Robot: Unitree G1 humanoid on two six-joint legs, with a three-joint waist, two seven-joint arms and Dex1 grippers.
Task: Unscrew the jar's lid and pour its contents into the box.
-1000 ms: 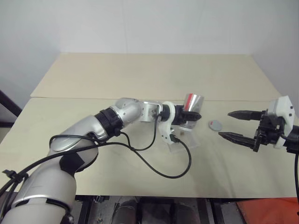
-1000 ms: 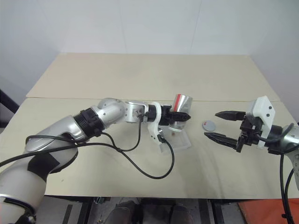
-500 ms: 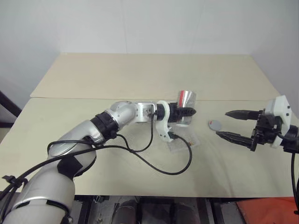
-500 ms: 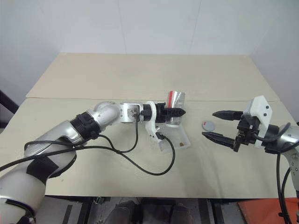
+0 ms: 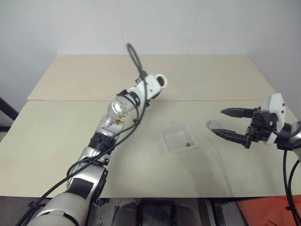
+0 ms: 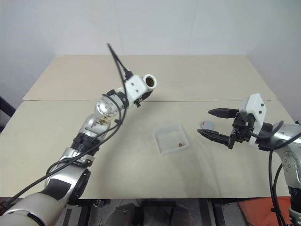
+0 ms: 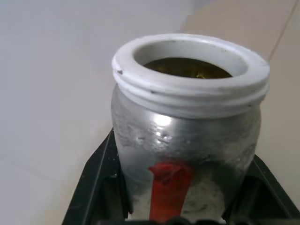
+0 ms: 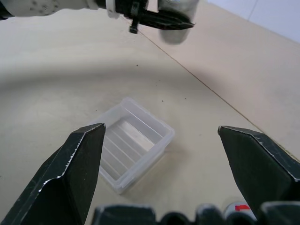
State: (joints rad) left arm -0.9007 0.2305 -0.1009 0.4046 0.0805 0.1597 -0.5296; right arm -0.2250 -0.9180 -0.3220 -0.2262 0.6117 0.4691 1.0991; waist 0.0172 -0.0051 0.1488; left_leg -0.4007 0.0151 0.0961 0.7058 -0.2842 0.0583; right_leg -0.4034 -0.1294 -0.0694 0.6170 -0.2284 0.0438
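Next, my left gripper lets go of the jar on the table (image 5: 135, 123) beside the clear box, a little in front of the seam.
My left gripper (image 7: 183, 159) is shut on the jar (image 7: 187, 126), a silvery cylinder with a red stripe and a white threaded rim, open at the top with brown contents (image 7: 187, 69) inside. The left arm holds the jar (image 6: 149, 81) raised over the far half of the table, behind and left of the box. The box (image 5: 178, 140), a clear shallow tray, lies at mid-table with a few brown bits (image 5: 187, 144) in it. The grey lid (image 5: 214, 124) lies on the table right of the box. My right gripper (image 5: 217, 121) stands open, its fingers wide apart around the lid's spot.
A seam (image 5: 225, 100) runs across where two pale tabletops (image 5: 70, 141) meet, just behind the box. The left arm's black cable (image 5: 134, 56) loops up above its wrist.
The left arm has swung up and back with the jar, away from above the box, which now shows with brown bits inside. The right gripper has stayed open, barely shifting.
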